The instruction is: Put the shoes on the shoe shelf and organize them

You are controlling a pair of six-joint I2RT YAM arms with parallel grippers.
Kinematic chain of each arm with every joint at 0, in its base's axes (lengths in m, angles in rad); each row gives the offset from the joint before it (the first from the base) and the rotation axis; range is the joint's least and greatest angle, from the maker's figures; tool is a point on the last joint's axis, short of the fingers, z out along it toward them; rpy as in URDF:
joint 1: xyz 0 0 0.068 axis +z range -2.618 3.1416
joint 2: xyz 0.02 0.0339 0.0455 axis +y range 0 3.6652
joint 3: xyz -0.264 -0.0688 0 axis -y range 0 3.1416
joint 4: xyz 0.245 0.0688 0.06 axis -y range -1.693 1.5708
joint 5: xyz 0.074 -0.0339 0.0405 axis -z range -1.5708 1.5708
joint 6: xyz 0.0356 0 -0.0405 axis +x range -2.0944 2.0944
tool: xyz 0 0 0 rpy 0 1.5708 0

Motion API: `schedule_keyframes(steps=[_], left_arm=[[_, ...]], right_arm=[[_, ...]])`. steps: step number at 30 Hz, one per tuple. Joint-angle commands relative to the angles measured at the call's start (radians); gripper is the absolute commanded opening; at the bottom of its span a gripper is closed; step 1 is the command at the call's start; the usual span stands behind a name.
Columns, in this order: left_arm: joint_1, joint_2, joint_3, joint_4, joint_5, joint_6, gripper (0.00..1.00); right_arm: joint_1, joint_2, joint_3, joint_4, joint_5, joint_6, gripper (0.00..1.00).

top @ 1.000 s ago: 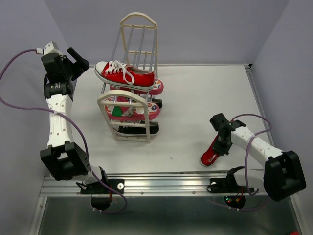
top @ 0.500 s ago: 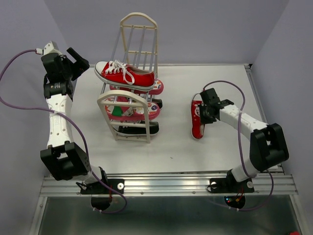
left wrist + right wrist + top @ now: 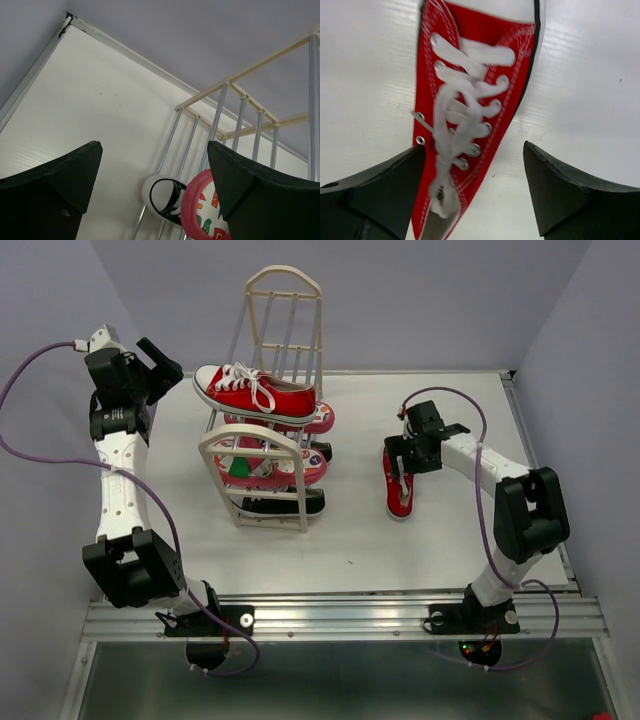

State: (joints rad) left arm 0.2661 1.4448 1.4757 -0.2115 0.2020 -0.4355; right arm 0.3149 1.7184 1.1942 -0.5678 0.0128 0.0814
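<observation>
The open fingers of my right gripper are over the loose red sneaker's laces, so next I move them back to grip the sneaker's heel end [image 3: 400, 509] and leave its toe free.
One red sneaker [image 3: 255, 392] rests on top of the cream shoe shelf [image 3: 283, 280]. Pink flip-flops [image 3: 312, 468] sit on its middle tiers and a black sneaker [image 3: 285, 504] on the lowest. The second red sneaker [image 3: 400, 485] lies on the table right of the shelf. My right gripper [image 3: 404, 456] hangs open just over it. In the right wrist view that sneaker [image 3: 465, 125] lies laces up between the spread fingers [image 3: 570, 190]. My left gripper [image 3: 160, 364] is raised left of the shelf, open and holding nothing. Its wrist view shows the shelf's rods [image 3: 240, 122], a black sneaker's white toe [image 3: 162, 197] and a flip-flop [image 3: 205, 212].
The white table [image 3: 440, 540] is walled in grey on three sides. A metal rail [image 3: 340, 615] with both arm bases runs along the near edge. The right arm's purple cable [image 3: 455, 395] loops above its wrist.
The right arm carried the red sneaker from the near right of the table back toward the middle right. Its jaws then opened, and the sneaker now lies on the table.
</observation>
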Motion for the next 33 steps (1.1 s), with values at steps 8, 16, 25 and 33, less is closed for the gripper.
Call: schedule_keyframes(steps=[8,16,25,33], left_arm=[[0.005,-0.024,0.035,0.026,-0.004,-0.025,0.99],[0.005,-0.029,0.032,0.017,-0.015,-0.031,0.99],[0.004,-0.007,0.032,0.015,-0.003,-0.039,0.99],[0.005,-0.007,0.037,0.004,-0.004,-0.035,0.99]], right_arm=[[-0.004,-0.123,0.045,0.003,-0.082,0.027,1.00],[0.019,-0.076,-0.077,0.039,-0.005,0.084,1.00],[0.073,-0.051,-0.153,0.161,-0.105,0.167,1.00],[0.107,-0.043,-0.209,0.163,0.025,0.210,1.00]])
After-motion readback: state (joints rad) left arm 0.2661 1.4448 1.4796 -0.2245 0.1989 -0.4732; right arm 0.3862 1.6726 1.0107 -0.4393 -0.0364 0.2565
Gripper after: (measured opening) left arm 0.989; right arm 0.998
